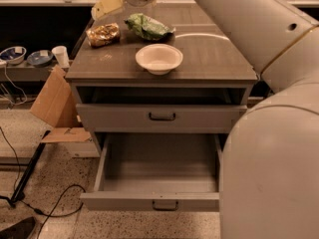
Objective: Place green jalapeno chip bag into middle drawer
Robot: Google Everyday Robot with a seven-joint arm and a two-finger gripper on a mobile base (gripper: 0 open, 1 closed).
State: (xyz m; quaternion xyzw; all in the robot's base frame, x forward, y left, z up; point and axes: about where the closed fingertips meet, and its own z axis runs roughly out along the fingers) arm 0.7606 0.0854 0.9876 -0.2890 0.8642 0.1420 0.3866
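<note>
My gripper is going to close on the crumpled body (pixel 148 27) of the green jalapeno chip bag, behind the white bowl.
The green jalapeno chip bag (pixel 148 27) lies crumpled at the back of the cabinet top (pixel 214 59), behind a white bowl (pixel 159 59). The middle drawer (pixel 159 180) is pulled open below, its grey tray bare and a small dark handle (pixel 165 205) on its front. My gripper (pixel 108 3) shows as a pale yellowish shape at the top edge. It hangs above the back left of the cabinet top, left of the green bag and apart from it. My arm (pixel 259 29) sweeps in from the right.
A brown-gold crinkled bag (pixel 103 34) lies left of the green bag, under the gripper. A closed drawer front (pixel 162 117) sits above the open drawer. Cardboard (pixel 52 101), a cup (pixel 61 56) and bowls (pixel 12 54) stand at left. Cables (pixel 50 205) lie on the floor.
</note>
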